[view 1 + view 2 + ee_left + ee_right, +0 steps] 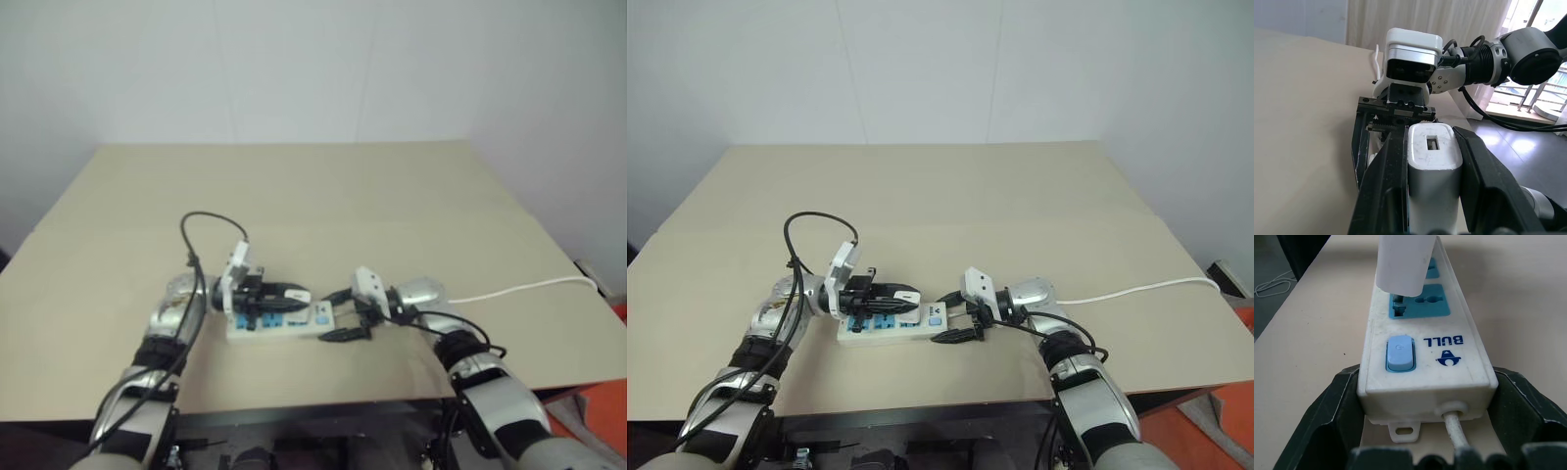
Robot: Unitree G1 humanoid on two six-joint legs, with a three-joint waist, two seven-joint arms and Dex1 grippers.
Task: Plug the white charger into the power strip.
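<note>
Next, my left gripper releases the white charger, now upright over that socket, in the power strip's blue socket (pixel 297 318) nearest the switch.
The power strip (pixel 906 335) lies across the near part of the table, its blue sockets facing up. My left gripper (pixel 903 294) reaches in level from the left, shut on the white charger (pixel 1431 166). The charger (pixel 1403 262) stands upright over the socket nearest the switch (pixel 1399 352), its lower end a little above the blue face. Whether the prongs are in is hidden. My right gripper (pixel 942 317) comes from the right. Its black fingers (pixel 1327 416) clasp the two long sides of the strip's switch end.
The strip's thin white cord (pixel 1136 290) runs right across the beige table (pixel 970 196) to its right edge. The table's front edge (pixel 921 403) is a short way in front of the strip. A white wall stands beyond the far edge.
</note>
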